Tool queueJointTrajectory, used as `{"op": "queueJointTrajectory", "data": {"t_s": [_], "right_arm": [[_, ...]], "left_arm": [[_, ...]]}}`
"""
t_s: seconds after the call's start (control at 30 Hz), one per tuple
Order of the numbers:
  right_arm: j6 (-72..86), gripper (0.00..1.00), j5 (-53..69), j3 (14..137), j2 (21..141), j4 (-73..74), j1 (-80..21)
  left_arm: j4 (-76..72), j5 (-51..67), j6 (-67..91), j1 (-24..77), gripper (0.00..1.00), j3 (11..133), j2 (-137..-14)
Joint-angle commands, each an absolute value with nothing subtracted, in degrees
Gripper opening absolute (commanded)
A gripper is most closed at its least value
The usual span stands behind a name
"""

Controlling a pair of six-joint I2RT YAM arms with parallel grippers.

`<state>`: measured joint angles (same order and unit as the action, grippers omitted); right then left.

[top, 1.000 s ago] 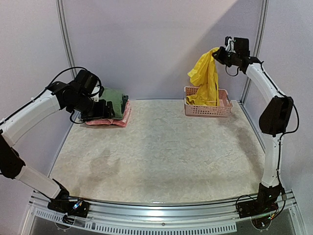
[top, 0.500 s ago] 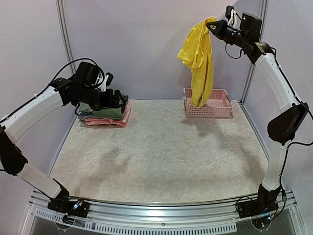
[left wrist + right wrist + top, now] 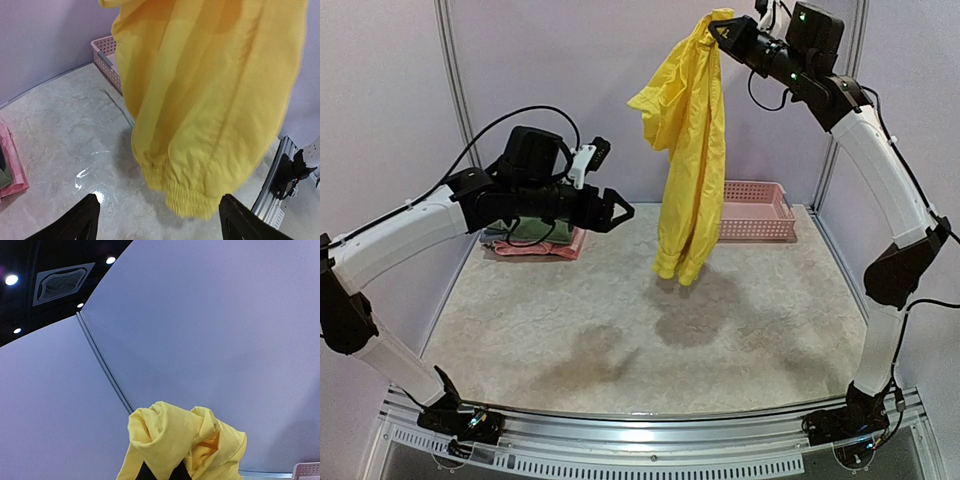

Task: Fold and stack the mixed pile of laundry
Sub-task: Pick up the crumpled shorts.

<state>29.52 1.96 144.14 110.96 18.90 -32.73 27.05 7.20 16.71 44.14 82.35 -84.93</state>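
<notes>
I should take the elastic waistband (image 3: pixel 679 266) with my left gripper to spread the yellow shorts flat before folding, as they hang in narrow folds from my right gripper alone.
The bright yellow shorts (image 3: pixel 687 150) hang full length from my right gripper (image 3: pixel 720 28), which is shut on their top edge high above the table; the bunched fabric shows in the right wrist view (image 3: pixel 175 440). Their elastic waistband (image 3: pixel 192 200) dangles just above the table. My left gripper (image 3: pixel 618 210) is open and empty, just left of the hanging shorts, and its dark fingertips (image 3: pixel 82 220) frame the waistband in the left wrist view. The folded olive-green shirt (image 3: pixel 535 230) lies on a pink folded garment (image 3: pixel 565 245) at the back left.
The pink lattice basket (image 3: pixel 755 212) stands at the back right by the wall and shows in the left wrist view (image 3: pixel 107 57). A metal rail (image 3: pixel 650 430) runs along the table's near edge. Grey walls enclose the back and sides.
My right gripper has lifted the yellow shorts up out of the basket and carried them left. My left gripper has left the folded stack and swung right toward the shorts, now open.
</notes>
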Motion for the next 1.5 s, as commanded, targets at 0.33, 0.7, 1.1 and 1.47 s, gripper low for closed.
{"op": "queueJointTrajectory", "data": {"t_s": [0.33,0.7,1.1,1.47], "right_arm": [[30.74,0.0,-7.15,146.07,104.56,18.96,-37.78],[29.54,0.0,-12.24,145.81,103.87,18.83,-39.57],[31.74,0.0,-13.37,146.02,105.89,14.3,-43.19],[29.53,0.0,-15.92,144.75,102.63,18.86,-45.16]], "left_arm": [[16.98,12.26,11.33,52.3,0.51,83.92,-96.99],[17.68,11.58,7.19,53.35,0.96,90.34,-102.71],[10.84,7.78,10.04,56.61,1.0,85.36,-101.89],[16.73,-4.4,8.02,56.7,0.0,87.3,-102.52]]}}
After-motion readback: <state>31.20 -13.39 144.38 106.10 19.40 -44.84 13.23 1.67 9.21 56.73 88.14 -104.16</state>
